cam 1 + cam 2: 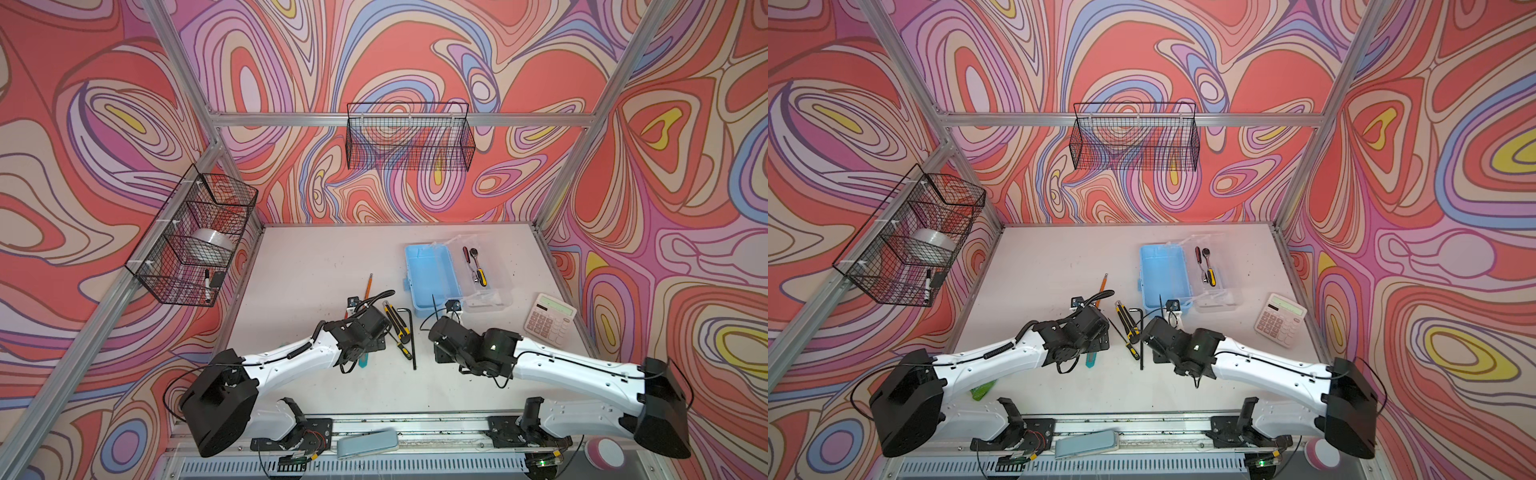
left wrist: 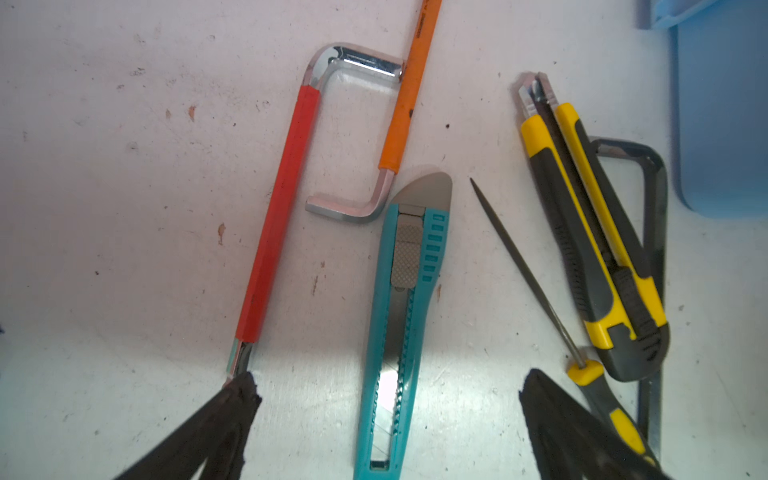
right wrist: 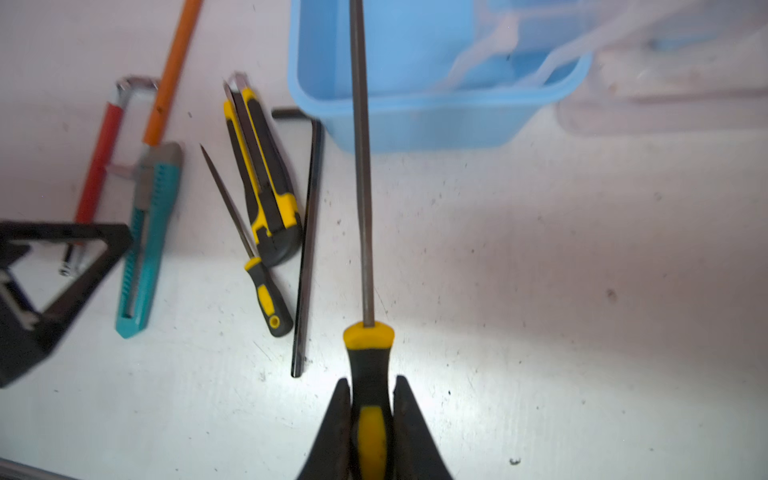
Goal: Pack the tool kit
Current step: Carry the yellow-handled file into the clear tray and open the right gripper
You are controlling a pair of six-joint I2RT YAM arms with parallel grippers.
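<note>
Next, my right gripper lets go of the long file in the clear tray [image 1: 486, 268], where it will lie alongside the yellow-handled ratchet.
The tool kit's light blue case [image 1: 432, 274] lies open near the back right of the table. Its clear tray [image 1: 486, 270], resting partly over it, holds two ratchets. My right gripper [image 3: 370, 399] is shut on the yellow-black handle of a long file [image 3: 360, 166], whose shaft points over the case's near corner. My left gripper [image 2: 386, 395] stands open above a teal utility knife [image 2: 399, 311]. Beside it lie a red-sleeved hex key [image 2: 282, 216], an orange-sleeved hex key [image 2: 403, 104], a yellow-black utility knife [image 2: 590, 232], a thin file [image 2: 523, 274] and a black hex key [image 2: 652, 232].
A pink calculator [image 1: 548, 320] lies right of the case. A pale blue-grey pedal [image 1: 368, 442] sits on the front rail. Wire baskets hang on the back wall [image 1: 409, 137] and the left wall [image 1: 195, 237]. A green object [image 1: 982, 390] shows under the left arm.
</note>
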